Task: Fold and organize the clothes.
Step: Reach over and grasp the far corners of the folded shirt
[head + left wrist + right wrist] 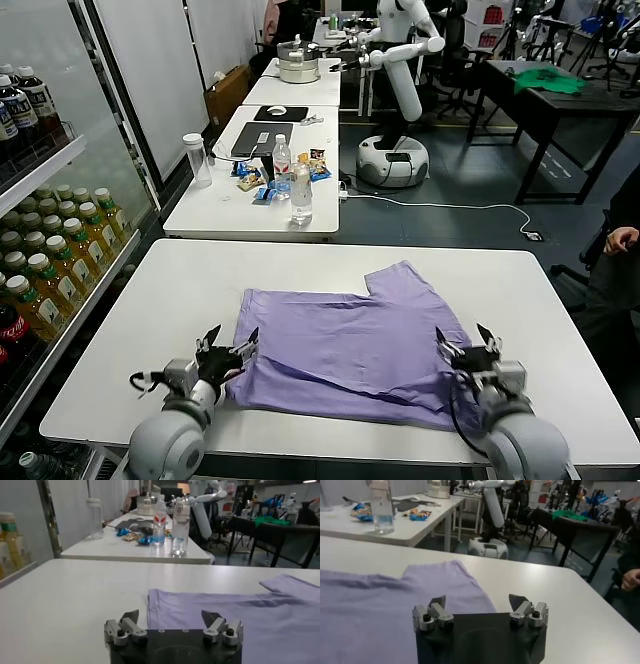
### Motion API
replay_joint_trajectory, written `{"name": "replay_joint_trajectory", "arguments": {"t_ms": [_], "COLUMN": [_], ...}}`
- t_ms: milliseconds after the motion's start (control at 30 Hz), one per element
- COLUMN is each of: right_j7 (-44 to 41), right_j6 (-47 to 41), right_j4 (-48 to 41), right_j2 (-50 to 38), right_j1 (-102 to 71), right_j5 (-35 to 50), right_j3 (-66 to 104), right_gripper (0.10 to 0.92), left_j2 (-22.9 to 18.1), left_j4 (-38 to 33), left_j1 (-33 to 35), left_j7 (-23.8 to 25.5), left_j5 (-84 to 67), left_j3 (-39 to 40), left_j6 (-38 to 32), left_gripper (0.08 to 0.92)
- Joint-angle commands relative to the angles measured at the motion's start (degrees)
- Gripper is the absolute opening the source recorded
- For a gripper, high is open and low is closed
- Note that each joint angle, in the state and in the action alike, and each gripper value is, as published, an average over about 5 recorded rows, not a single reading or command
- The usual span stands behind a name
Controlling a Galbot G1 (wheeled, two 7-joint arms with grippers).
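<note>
The robot's right gripper will next move to the lavender T-shirt's far-side sleeve and close on the sleeve's outer far corner [411, 268] [458, 564].
One of the clothes, a lavender T-shirt [350, 340], lies spread and partly folded on the white table [150, 300], a sleeve sticking out toward the far side. My left gripper [228, 345] hovers at its near left corner, open and holding nothing. At the near right corner my right gripper [468, 342] is open too, empty. The left wrist view has the shirt [240, 615] beyond the spread jaws of the left gripper [172, 616]. Through the right wrist view the shirt [385, 605] runs under and past the right gripper [478, 601].
A second white table [215, 210] behind holds bottles [301, 193], snack packets and a laptop. A drinks fridge [40, 250] stands along the left. Another robot [400, 90] stands further back. A person's hand [620, 238] shows at the right edge.
</note>
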Motion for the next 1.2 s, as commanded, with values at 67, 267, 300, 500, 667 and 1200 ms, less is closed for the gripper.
{"name": "replay_joint_trajectory", "arguments": {"t_ms": [67,267,300,500,667,1200], "right_j7": [2.2,1.6,1.5,0.6,-0.1,-2.4], "right_j6": [-1.4,-2.1,-2.2,-2.4,-2.4,-2.4], "right_j4": [-27.4,-36.0,-37.0,-42.3,-45.3,-49.1], "right_j2": [0.9,3.0,3.3,4.8,5.9,6.3], "right_j1": [28.9,34.6,35.2,37.6,39.1,39.9], "right_j5": [3.1,3.3,3.3,3.6,3.5,3.1], "right_j3": [-13.3,-15.4,-15.6,-16.2,-16.8,-17.9], "right_gripper": [0.823,0.823,0.823,0.823,0.823,0.809], "left_j2": [-3.4,-4.6,-4.7,-5.2,-5.2,-4.9], "left_j4": [23.3,26.9,27.0,28.2,29.3,28.2], "left_j1": [-22.8,-25.4,-25.4,-25.6,-26.1,-24.0], "left_j7": [-1.1,-1.3,-1.3,-1.7,-2.7,-0.9], "left_j5": [-3.8,-4.0,-4.3,-4.9,-4.3,-5.5], "left_j3": [8.1,9.6,9.7,9.7,9.2,9.4], "left_j6": [1.6,2.2,2.4,2.5,1.9,2.4], "left_gripper": [0.823,0.823,0.823,0.823,0.823,0.787]}}
